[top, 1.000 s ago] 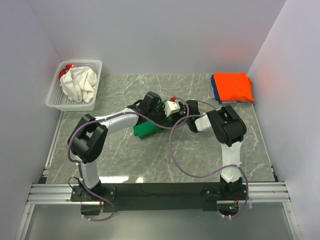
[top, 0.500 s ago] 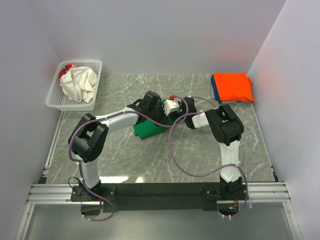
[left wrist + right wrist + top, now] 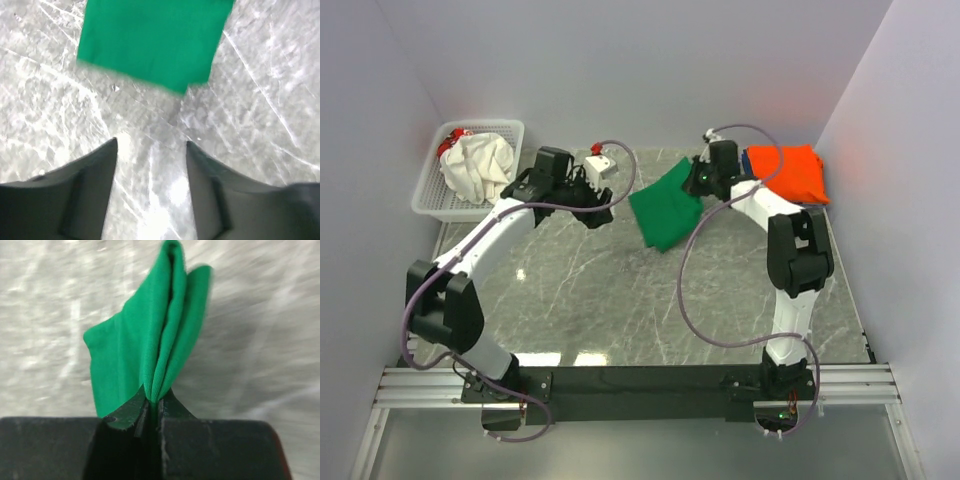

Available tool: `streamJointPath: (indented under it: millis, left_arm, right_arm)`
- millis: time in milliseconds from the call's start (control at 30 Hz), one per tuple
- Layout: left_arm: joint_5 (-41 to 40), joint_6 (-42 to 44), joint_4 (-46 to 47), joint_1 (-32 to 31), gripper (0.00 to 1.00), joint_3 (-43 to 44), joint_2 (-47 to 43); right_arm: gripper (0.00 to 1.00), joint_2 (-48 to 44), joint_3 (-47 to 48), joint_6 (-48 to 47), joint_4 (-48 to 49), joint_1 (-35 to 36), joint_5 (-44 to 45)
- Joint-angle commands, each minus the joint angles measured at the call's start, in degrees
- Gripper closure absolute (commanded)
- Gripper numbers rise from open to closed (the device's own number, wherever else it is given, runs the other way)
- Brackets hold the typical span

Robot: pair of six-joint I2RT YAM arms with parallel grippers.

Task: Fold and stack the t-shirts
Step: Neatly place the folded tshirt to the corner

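My right gripper is to let go of the green t-shirt on top of the folded orange t-shirt (image 3: 791, 168).
A folded dark green t-shirt (image 3: 663, 207) hangs above the table's back middle, and my right gripper (image 3: 697, 187) is shut on its right edge. In the right wrist view the layered green t-shirt (image 3: 145, 350) is pinched in my right gripper (image 3: 154, 401). My left gripper (image 3: 604, 207) stands open and empty, left of the shirt. Its wrist view shows the green t-shirt (image 3: 155, 40) beyond my left gripper (image 3: 151, 143), apart from the fingers. A folded orange t-shirt (image 3: 790, 172) lies at the back right on a blue t-shirt (image 3: 815, 204). A cream-white t-shirt (image 3: 478, 168) is bunched in the basket.
The white lattice basket (image 3: 430, 205) stands at the back left, with something red (image 3: 450, 146) beside the cream cloth. Purple cables loop over the table from both arms. Walls close off the table at the back and both sides.
My right gripper shut on the green t-shirt and carried it up from mid-table toward the back right. My left gripper let go, opened and drew back to the left.
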Motion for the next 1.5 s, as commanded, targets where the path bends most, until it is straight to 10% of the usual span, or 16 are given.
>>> streamJointPath:
  millis: [0,533,1467]
  left_arm:
    - [3.15,-1.28,-5.63,0.99,0.33,1.47,-3.59]
    - [2.89,-5.41,-5.99,2.14,0.29,-6.09,-8.08]
    - [2.53,-5.5,-6.78,2.14,0.2,-3.81,-5.53]
  right_arm:
    - [1.0,1.41,7.26,-13.86,-10.01,-4.64,2.27]
    - [1.0,8.37,29.41,-30.74,-19.42,-18.01,4.12]
    - [1.0,4.94,44.1,-31.63,-26.45,-21.26,0.78]
